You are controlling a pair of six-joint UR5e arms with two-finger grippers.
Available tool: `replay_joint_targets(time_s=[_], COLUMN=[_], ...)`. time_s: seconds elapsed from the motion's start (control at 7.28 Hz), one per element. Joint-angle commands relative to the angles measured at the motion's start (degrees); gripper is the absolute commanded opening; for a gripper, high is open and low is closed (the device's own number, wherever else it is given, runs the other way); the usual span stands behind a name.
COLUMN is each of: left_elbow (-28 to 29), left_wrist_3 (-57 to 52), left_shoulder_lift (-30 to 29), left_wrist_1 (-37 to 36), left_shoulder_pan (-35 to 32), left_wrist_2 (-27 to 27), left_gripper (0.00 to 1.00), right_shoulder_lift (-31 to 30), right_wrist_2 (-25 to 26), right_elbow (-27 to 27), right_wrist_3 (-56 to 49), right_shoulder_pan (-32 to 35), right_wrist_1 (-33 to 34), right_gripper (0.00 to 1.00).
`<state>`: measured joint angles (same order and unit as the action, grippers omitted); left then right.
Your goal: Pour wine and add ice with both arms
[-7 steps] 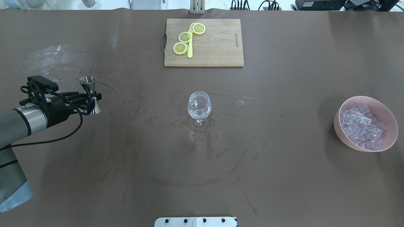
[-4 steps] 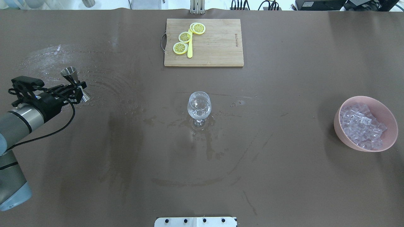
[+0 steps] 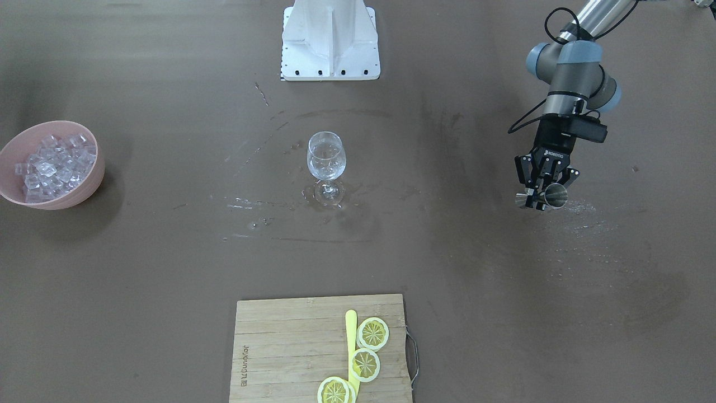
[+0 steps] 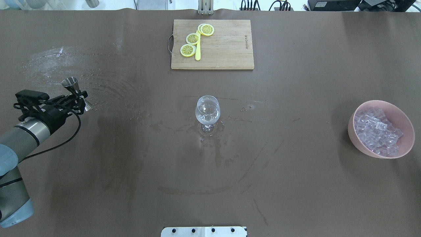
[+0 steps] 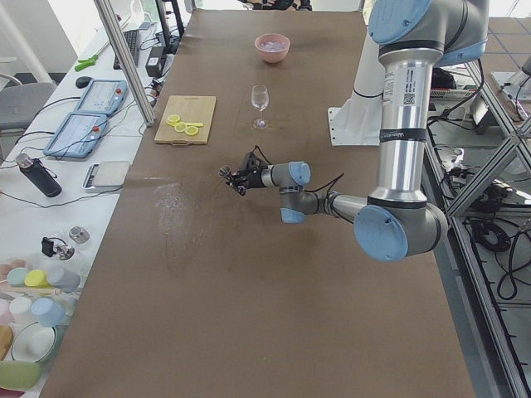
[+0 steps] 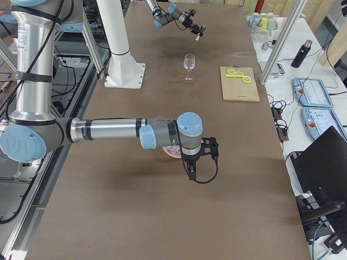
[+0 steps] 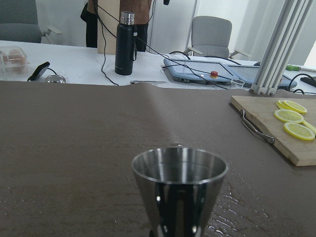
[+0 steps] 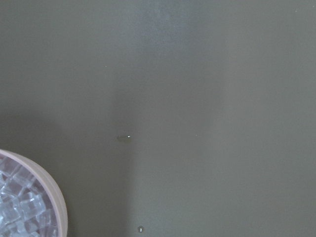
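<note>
I should put the steel jigger down with my left gripper on the brown table (image 3: 516, 193) beside the wet patch, toward the wine glass.
My left gripper (image 4: 79, 96) is shut on a steel jigger (image 4: 70, 82) at the table's left side, low over a wet patch. In the left wrist view the jigger (image 7: 178, 190) stands upright with its cup open at the top. The wine glass (image 4: 207, 110) stands at the table's middle with clear liquid in it. The ice (image 4: 378, 130) is heaped in a pink bowl (image 4: 358, 144) at the right. My right gripper (image 6: 194, 165) hangs over the table beside that bowl and shows only in the exterior right view, so I cannot tell whether it is open or shut.
A wooden cutting board (image 4: 227, 49) with lemon slices (image 4: 188, 50) and a yellow knife lies at the far middle. The white pedestal (image 4: 204, 231) stands at the near edge. Water streaks mark the brown table around the glass and on the left.
My left gripper has carried the jigger leftward and a little farther back, away from the wine glass. The glass and the ice bowl have not moved.
</note>
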<state>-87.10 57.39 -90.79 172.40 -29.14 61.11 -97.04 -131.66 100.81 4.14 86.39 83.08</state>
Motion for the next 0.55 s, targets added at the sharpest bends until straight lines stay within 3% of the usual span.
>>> replay_joint_targets(time_s=[0.0,0.41], left_elbow=[0.4,1.7], left_wrist_3=[-0.1,-2.4], left_shoulder_lift=[0.0,0.2], left_wrist_1=[0.1,0.1], left_shoulder_pan=[4.2,5.1], left_wrist_2=[-5.8,-7.1], left_gripper=[0.00,0.00], right_shoulder_lift=[-0.1,-0.2], right_wrist_2=[0.0,0.0], right_elbow=[-0.1,-0.1], right_wrist_3=[0.0,0.0], right_shoulder_pan=[0.0,0.0], right_wrist_1=[0.0,0.0], right_gripper=[1.00,1.00])
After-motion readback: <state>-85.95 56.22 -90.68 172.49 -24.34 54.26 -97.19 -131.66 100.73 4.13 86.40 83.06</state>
